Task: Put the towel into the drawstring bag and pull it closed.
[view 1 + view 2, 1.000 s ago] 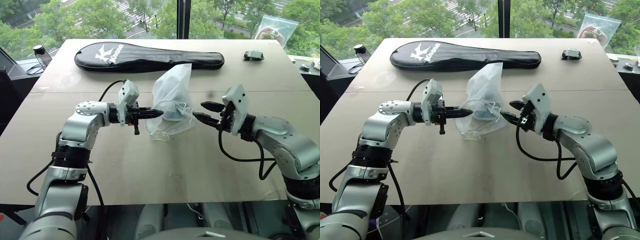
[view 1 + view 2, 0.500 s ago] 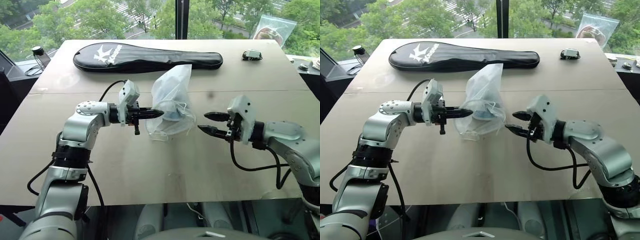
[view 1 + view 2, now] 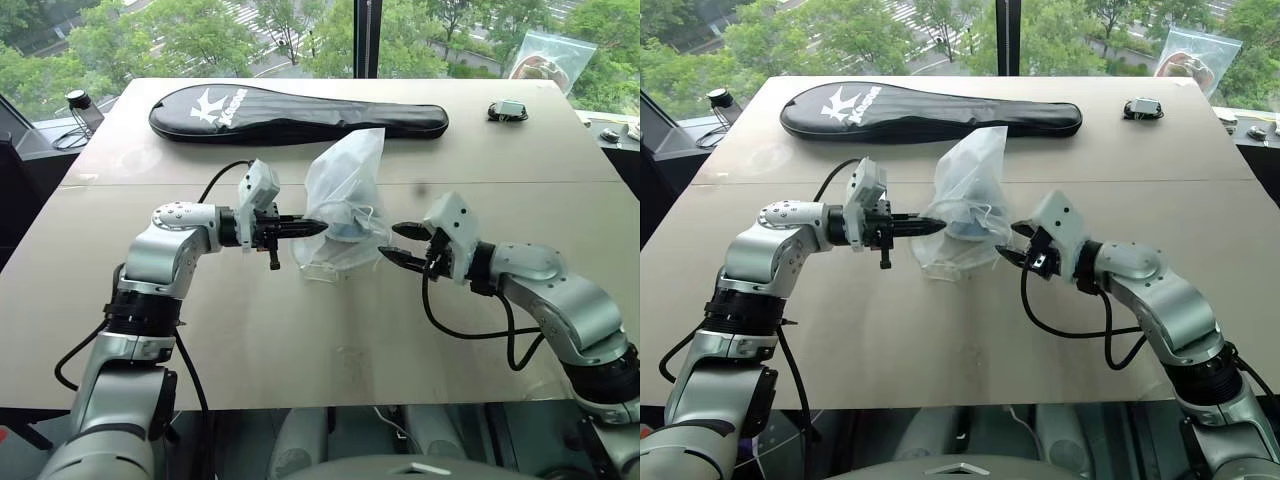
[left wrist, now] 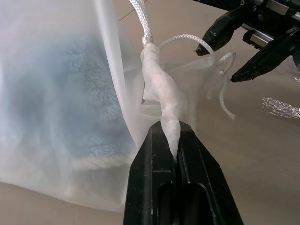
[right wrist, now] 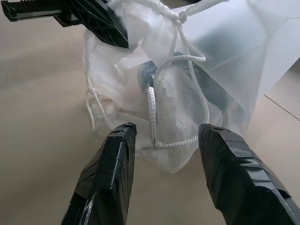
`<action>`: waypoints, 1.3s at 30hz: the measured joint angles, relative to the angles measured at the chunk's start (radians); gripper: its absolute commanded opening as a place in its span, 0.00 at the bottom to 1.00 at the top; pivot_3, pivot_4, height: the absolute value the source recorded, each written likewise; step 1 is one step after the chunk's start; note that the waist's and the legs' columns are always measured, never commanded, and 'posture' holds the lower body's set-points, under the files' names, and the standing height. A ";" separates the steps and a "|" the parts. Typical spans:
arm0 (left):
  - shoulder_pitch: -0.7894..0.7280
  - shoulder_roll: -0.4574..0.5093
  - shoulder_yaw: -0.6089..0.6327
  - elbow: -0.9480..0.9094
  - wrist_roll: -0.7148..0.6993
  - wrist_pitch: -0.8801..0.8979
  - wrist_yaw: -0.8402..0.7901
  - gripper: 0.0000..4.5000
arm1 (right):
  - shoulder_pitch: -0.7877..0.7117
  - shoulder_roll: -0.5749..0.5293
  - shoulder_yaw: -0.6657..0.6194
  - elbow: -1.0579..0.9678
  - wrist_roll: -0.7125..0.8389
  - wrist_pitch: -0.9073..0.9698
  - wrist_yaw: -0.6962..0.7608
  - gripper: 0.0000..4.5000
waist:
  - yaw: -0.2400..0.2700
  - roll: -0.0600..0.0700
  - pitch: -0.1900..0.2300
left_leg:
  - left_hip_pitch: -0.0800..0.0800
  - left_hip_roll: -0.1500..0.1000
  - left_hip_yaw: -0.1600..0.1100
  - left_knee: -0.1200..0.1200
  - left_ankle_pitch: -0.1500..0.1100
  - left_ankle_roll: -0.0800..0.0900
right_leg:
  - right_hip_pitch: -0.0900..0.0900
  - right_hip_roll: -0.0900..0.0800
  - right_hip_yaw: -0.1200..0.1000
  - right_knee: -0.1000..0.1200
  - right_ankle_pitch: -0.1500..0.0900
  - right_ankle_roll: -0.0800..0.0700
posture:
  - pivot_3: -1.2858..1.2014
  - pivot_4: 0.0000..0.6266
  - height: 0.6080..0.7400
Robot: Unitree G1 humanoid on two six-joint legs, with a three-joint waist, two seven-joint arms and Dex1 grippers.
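Next, I will raise the gathered edge of the drawstring bag with my left gripper and let go of it, with the bag still on the table (image 3: 358, 192) just in front of the narrow handle of the racket case.
The drawstring bag (image 3: 345, 195) rests translucent and crinkled on the table's middle, with the light-blue towel (image 4: 56, 93) showing dimly inside it. My left gripper (image 3: 318, 228) is shut on the bag's bunched mouth, where a white cord (image 4: 143, 23) is knotted. My right gripper (image 3: 390, 242) stands open just right of the bag, its fingers pointing at it. In the right wrist view a loop of cord (image 5: 152, 110) hangs between and just beyond its fingertips (image 5: 124, 131), not pinched.
A long black racket case (image 3: 300, 112) lies across the far side of the table (image 3: 300, 340). A clear zip bag (image 3: 548, 55) and a small black device (image 3: 508, 110) sit at the far right, and a dark bottle (image 3: 80, 105) at the far left.
My right gripper has come down a little beside the bag's cords, still open. The left gripper and the bag have kept still.
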 measured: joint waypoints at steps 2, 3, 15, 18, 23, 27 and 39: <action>0.000 0.000 0.000 -0.002 0.000 0.001 0.000 0.00 | -0.014 0.000 -0.001 0.000 -0.007 0.000 -0.009 0.51 | 0.000 0.000 0.000 | 0.000 0.000 0.000 0.000 0.000 0.000 | 0.000 0.000 0.000 0.000 0.000 0.000 | 0.52 0.24 1.00; 0.000 0.000 0.000 -0.002 0.000 0.002 0.001 0.00 | -0.020 0.000 -0.001 0.000 -0.012 0.000 -0.012 0.51 | 0.000 0.000 0.000 | 0.000 0.000 0.000 0.000 0.000 0.000 | 0.000 0.000 0.000 0.000 0.000 0.000 | 0.52 0.24 1.00; -0.001 -0.002 0.000 -0.003 0.000 0.003 0.003 0.00 | -0.062 0.021 -0.028 0.015 -0.039 0.017 -0.068 0.51 | 0.000 0.000 0.000 | 0.000 0.000 0.000 0.000 0.000 0.000 | 0.000 0.000 0.000 0.000 0.000 0.000 | 0.52 0.24 1.00; -0.003 -0.005 0.000 -0.003 0.000 0.003 0.004 0.00 | -0.062 0.023 -0.027 0.015 -0.052 0.017 -0.077 0.51 | 0.000 0.000 0.000 | 0.000 0.000 0.000 0.000 0.000 0.000 | 0.000 0.000 0.000 0.000 0.000 0.000 | 0.52 0.24 1.00; -0.011 -0.009 0.000 -0.003 0.000 0.003 0.005 0.00 | -0.062 0.022 -0.027 0.015 -0.075 0.017 -0.086 0.51 | 0.000 0.000 0.000 | 0.000 0.000 0.000 0.000 0.000 0.000 | 0.000 0.000 0.000 0.000 0.000 0.000 | 0.52 0.24 1.00; -0.014 -0.015 0.000 -0.003 0.000 0.003 0.006 0.00 | -0.062 0.031 -0.026 0.016 -0.093 0.013 -0.100 0.51 | 0.000 0.000 0.000 | 0.000 0.000 0.000 0.000 0.000 0.000 | 0.000 0.000 0.000 0.000 0.000 0.000 | 0.52 0.24 1.00; -0.015 -0.028 0.001 -0.003 0.000 0.002 0.024 0.00 | 0.053 0.320 0.061 0.151 -0.315 -0.272 -0.364 0.01 | 0.000 0.000 0.000 | 0.000 -0.001 0.000 0.000 0.000 0.000 | 0.000 0.000 0.001 0.001 0.000 0.000 | 0.52 0.24 1.00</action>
